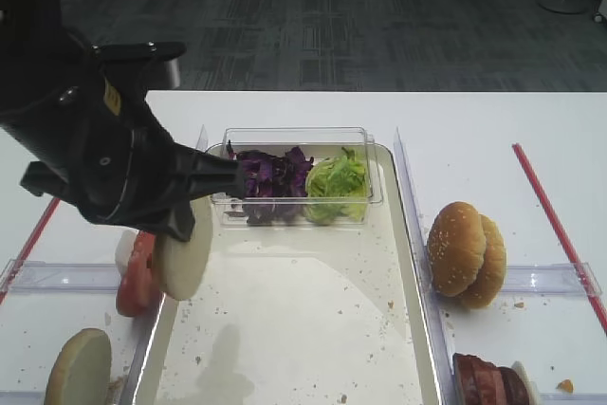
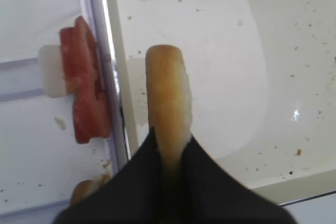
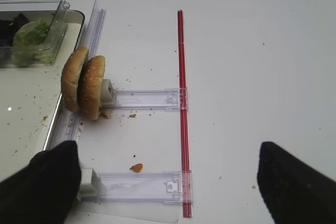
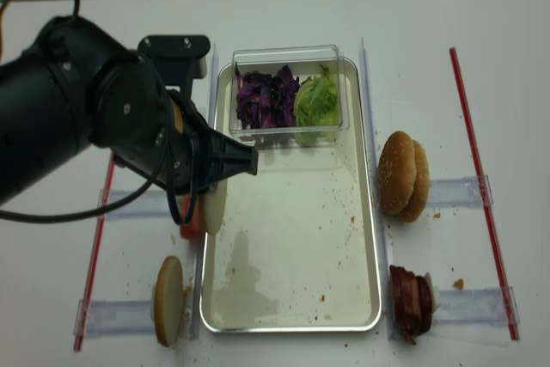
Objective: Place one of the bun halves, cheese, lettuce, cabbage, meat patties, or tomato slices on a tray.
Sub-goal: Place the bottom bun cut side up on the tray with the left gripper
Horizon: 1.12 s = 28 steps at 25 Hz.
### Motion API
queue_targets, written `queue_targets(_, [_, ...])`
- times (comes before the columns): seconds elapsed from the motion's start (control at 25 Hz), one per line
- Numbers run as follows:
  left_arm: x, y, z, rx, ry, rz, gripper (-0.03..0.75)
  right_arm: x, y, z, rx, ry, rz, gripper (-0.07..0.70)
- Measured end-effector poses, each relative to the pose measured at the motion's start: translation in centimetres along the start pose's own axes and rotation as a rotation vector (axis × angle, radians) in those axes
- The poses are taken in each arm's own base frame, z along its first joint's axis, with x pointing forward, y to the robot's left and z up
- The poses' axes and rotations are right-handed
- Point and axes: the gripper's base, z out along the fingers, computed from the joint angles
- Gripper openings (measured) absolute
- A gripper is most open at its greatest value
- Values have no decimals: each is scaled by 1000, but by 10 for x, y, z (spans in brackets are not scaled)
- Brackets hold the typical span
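I will release the bun half with my left gripper on the middle of the tray's open bottom (image 4: 296, 234), below the clear box.
My left gripper (image 2: 170, 141) is shut on a bun half (image 2: 167, 87), which it holds on edge just above the left side of the tray (image 1: 303, 329). Seen from above, the bun half (image 1: 185, 253) hangs beside the tray's left rim, next to the tomato slices (image 1: 136, 277). Another bun half (image 1: 79, 367) stands at the front left. Cabbage (image 1: 273, 177) and lettuce (image 1: 336, 187) lie in a clear box at the tray's far end. Meat patties (image 1: 484, 381) stand front right. My right gripper (image 3: 170, 182) is open over bare table. No cheese shows.
Two sesame-seeded buns (image 1: 465, 253) stand on edge right of the tray. Clear plastic holders (image 3: 147, 99) lie across the table on both sides. Red strips (image 1: 555, 225) mark the outer edges. Crumbs speckle the tray floor.
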Motion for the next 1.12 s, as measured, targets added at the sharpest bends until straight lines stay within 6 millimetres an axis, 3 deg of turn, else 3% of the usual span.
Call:
queue_targets(0.24, [0,-28,7,296,38,41,13,0,0,0,0,0,0,692])
queue_targets(0.56, [-3,-53,-2,596,-4,70,12,0,0,0,0,0,0,692])
queue_targets(0.76, [-6,-52,3,603,-7,64,11,0,0,0,0,0,0,692])
queue_targets(1.12, [-14,-32,48,529,90,-6,11,0,0,0,0,0,0,692])
